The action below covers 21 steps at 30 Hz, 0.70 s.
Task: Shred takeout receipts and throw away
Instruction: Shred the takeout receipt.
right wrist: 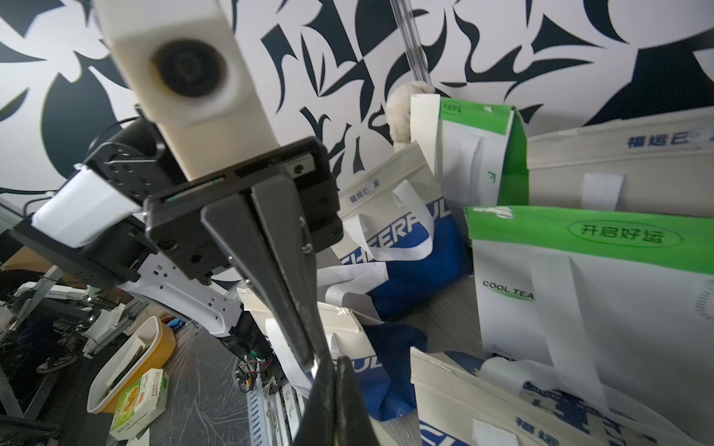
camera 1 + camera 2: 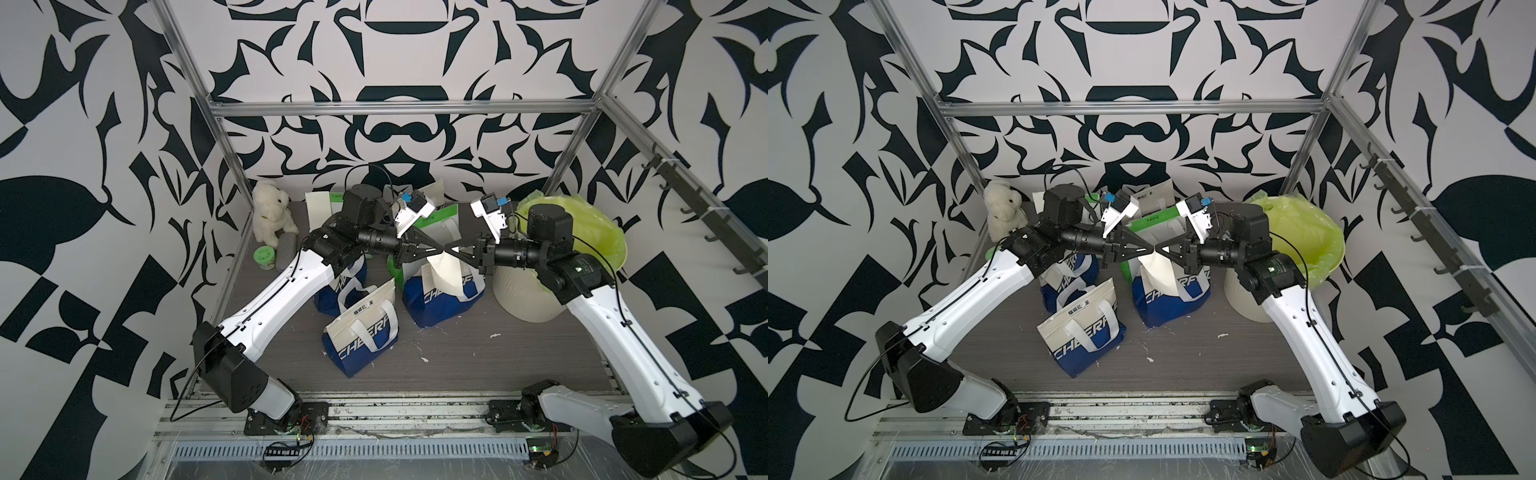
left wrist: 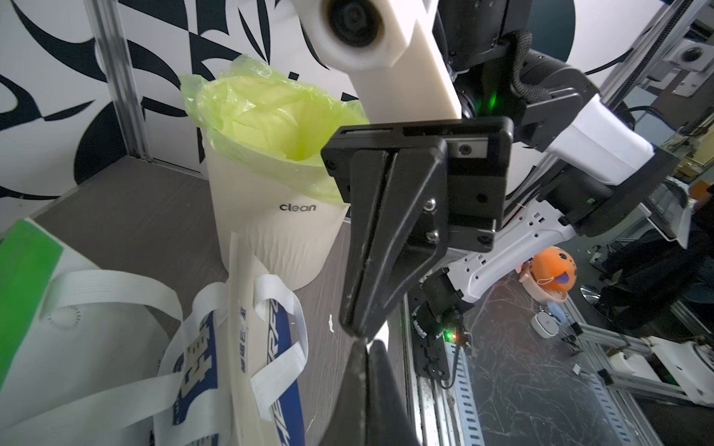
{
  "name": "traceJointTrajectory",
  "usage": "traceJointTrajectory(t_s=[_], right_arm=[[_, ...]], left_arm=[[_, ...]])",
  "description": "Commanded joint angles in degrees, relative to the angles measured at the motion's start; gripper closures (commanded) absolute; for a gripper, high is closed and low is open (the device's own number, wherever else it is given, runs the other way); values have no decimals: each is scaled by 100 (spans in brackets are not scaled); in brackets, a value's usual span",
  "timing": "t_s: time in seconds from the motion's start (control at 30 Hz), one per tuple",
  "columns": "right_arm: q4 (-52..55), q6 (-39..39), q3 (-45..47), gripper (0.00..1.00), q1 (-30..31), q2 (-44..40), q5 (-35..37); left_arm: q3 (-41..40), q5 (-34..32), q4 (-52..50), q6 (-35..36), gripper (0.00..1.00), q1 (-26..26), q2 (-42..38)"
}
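Next, I drop the torn receipt paper from my right gripper inside the yellow-green liner of the white bin [image 2: 564, 233].
A cream-white takeout receipt [image 2: 446, 271] hangs by its top edge over a closed blue-and-white bag [image 2: 440, 301] in the middle of the table. My left gripper [image 2: 441, 249] and right gripper [image 2: 451, 249] meet tip to tip on that edge, both shut on the paper. The left wrist view shows only a white sliver of the receipt [image 3: 381, 335] between the two sets of black fingertips. One more receipt sticks up at the back on the left; the cream top of another bag shows behind a green-and-white bag [image 2: 442, 216].
A white bin [image 2: 523, 301] with a yellow-green liner [image 2: 590, 224] stands at the right, under my right arm. Two more blue-and-white bags [image 2: 365, 332] [image 2: 332, 291] stand in front and to the left. A plush toy [image 2: 272, 212] and green jar [image 2: 264, 257] sit far left.
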State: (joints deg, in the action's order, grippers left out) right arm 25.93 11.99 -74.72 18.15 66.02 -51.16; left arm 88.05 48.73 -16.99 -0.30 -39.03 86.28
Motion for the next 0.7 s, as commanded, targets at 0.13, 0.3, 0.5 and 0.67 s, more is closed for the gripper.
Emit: traceJointTrajectory(t_s=[0.13,0.3,0.5,0.67], right_arm=[[582,437,-494,100,26,266,1280],[1000,433,-677,100,30,640,1696],[1261,444,-680,100,30,859,2492],[1537,344,-847,100,6,1039,3187]], left_arm=[[-985,-507,1943,-420,100,-25,-802],[-1310,-679,2196,-445,100,-26,-1127],[-1640,-1025,2375,-449,100,-26,-1762],[-2064,-1779,2383,-121,100,-24,-2704]])
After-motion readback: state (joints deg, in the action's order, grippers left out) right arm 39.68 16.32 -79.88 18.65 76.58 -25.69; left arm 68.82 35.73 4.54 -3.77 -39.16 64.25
